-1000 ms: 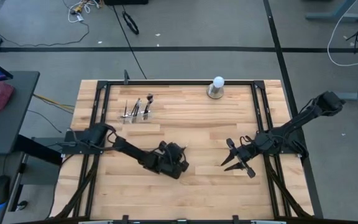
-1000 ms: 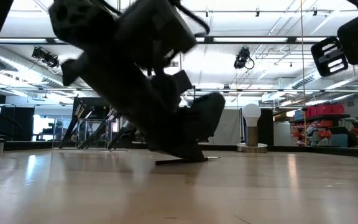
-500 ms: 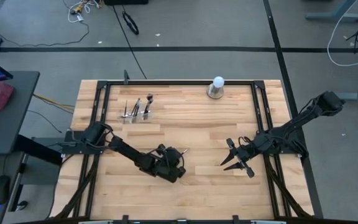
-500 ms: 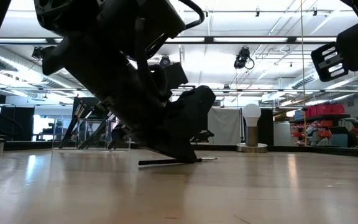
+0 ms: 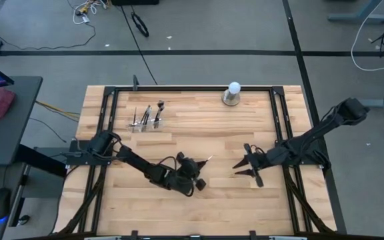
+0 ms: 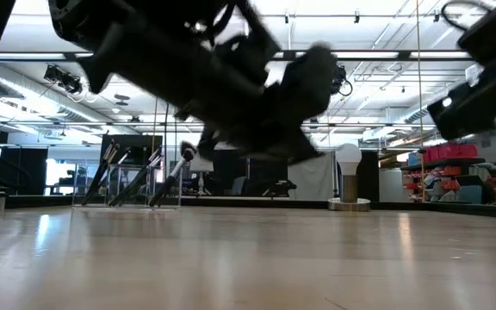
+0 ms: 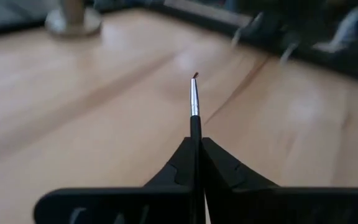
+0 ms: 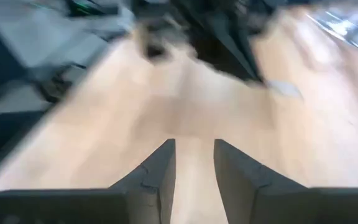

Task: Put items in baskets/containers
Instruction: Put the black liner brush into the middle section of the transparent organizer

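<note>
The robot's left gripper will release the makeup brush above the bare wood between the grippers point(image 5: 213, 165), passing it to the right gripper. The brush is now over the table's middle.
My left gripper point(image 5: 197, 168) hovers over the table's middle, shut on a thin makeup brush point(image 5: 206, 161) with a dark handle, silver ferrule and small reddish tip point(image 7: 195, 75). The brush points toward the far right. The clear holder point(image 5: 147, 121) stands near the far left corner, with several brushes upright in it point(image 6: 136, 176). My right gripper point(image 5: 245, 167) is open above the wood to the right of the held brush, with nothing between its fingers point(image 8: 191, 163). My left gripper pinches the brush's dark handle point(image 7: 195, 132) between its two fingers. The fingers lie along the brush. The ferrule and tip stick out past the fingertips. The brush is lifted clear of the table.
A white light bulb on a grey round base point(image 5: 233, 93) stands at the far edge, right of centre. A black frame point(image 5: 179, 89) runs around the tabletop. Bare wood lies between the grippers and the holder.
My left gripper has risen from the table with the brush, which lay on the wood a second ago and is now lifted clear. The gripper has also turned, so the brush points toward the far right. My right gripper has shifted slightly toward the left and turned.
</note>
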Motion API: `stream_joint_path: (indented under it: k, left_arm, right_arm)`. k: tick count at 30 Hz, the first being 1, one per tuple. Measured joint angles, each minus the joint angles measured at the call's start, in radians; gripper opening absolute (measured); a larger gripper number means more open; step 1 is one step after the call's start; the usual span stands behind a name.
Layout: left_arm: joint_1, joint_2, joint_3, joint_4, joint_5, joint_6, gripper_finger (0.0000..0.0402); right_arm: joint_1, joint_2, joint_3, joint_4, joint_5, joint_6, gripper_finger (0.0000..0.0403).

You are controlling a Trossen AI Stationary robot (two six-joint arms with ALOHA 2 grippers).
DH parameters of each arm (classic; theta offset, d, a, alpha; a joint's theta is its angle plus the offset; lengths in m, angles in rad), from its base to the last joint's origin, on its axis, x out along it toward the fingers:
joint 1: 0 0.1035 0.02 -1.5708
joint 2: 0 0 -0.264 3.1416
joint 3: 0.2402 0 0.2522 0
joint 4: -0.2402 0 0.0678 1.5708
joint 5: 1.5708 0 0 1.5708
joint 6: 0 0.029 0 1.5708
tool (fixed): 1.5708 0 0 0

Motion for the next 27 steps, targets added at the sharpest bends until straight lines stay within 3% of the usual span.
stream_joint_path:
  k: [5,11,16,19,24,27]
  left_arm:
    - [0.001,-0.002,0.002,0.263,0.004,0.222,0.0013]
    - [0.0,-0.003,0.002,0.476,0.066,0.399,0.0011]
    - [0.001,-0.003,0.003,0.519,0.08,0.435,0.0014]
    - [0.001,-0.003,0.003,0.519,0.08,0.438,0.0012]
    - [0.001,-0.003,0.003,0.519,0.08,0.439,0.0013]
    - [0.001,-0.003,0.003,0.52,0.081,0.439,0.0016]
  right_arm:
    - [-0.027,0.139,0.0,0.081,0.081,0.02,0.0145]
    - [-0.042,0.351,-0.006,0.55,0.089,-0.074,0.0192]
    - [-0.058,0.477,-0.006,0.878,0.088,-0.075,0.0196]
    - [-0.072,0.501,-0.006,0.937,0.09,-0.044,0.0185]
    - [-0.104,0.502,0.008,0.893,0.122,0.048,0.0158]
    - [-0.115,0.502,0.015,0.887,0.078,0.051,0.0147]
